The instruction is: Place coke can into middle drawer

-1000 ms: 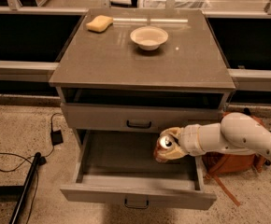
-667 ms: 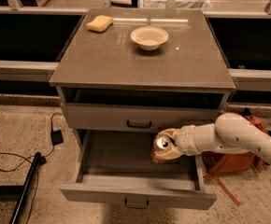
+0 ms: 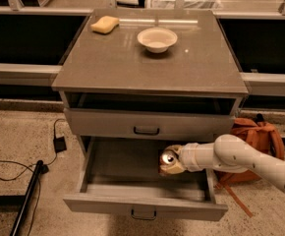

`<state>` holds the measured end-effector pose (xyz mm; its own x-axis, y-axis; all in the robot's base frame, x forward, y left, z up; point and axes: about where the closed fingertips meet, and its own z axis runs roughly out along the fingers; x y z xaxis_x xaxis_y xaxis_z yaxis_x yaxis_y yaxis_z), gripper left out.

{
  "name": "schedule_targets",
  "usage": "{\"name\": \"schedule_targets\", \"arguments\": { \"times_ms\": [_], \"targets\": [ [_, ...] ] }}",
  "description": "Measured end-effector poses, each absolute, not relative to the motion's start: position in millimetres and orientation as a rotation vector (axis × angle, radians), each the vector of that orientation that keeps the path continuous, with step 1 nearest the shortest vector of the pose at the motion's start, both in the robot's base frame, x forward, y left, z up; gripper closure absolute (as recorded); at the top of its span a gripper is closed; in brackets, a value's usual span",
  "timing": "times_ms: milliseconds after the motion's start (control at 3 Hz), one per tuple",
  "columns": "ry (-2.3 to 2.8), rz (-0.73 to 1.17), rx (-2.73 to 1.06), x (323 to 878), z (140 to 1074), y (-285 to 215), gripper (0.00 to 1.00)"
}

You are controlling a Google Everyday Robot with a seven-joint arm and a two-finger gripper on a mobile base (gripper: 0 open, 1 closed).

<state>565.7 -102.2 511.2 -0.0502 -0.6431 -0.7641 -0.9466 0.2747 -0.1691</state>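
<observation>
I will release the coke can on the middle drawer's bottom, behind the drawer's front panel [image 3: 167,174], slightly backpack-side of the drawer's handle. The can now hangs over the drawer's inside.
The middle drawer [image 3: 147,200] of the grey cabinet is pulled open, its dark handle on the front panel. My gripper [image 3: 173,161] reaches in from the right on a white arm and is shut on the coke can [image 3: 168,158]. The can is held upright with its silver top facing the camera. It hangs over the right part of the drawer's inside, just below the closed drawer front [image 3: 146,124] above.
A white bowl [image 3: 156,39] and a yellow sponge [image 3: 104,24] sit on the cabinet top [image 3: 108,68]. An orange backpack [image 3: 258,136] leans on the floor to the right. Black cables and a pole [image 3: 27,200] lie on the floor to the left.
The gripper with the can has moved a little to the left, further over the open drawer. The drawer has not moved.
</observation>
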Motion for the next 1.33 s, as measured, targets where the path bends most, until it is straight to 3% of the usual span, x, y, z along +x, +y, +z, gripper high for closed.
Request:
{"name": "schedule_targets", "arguments": {
  "times_ms": [333,1333],
  "targets": [
    [1.773,0.468,-1.432,570,495,-103,1.00],
    [1.728,0.630,-1.487,547,469,-96,1.00]
  ]
}}
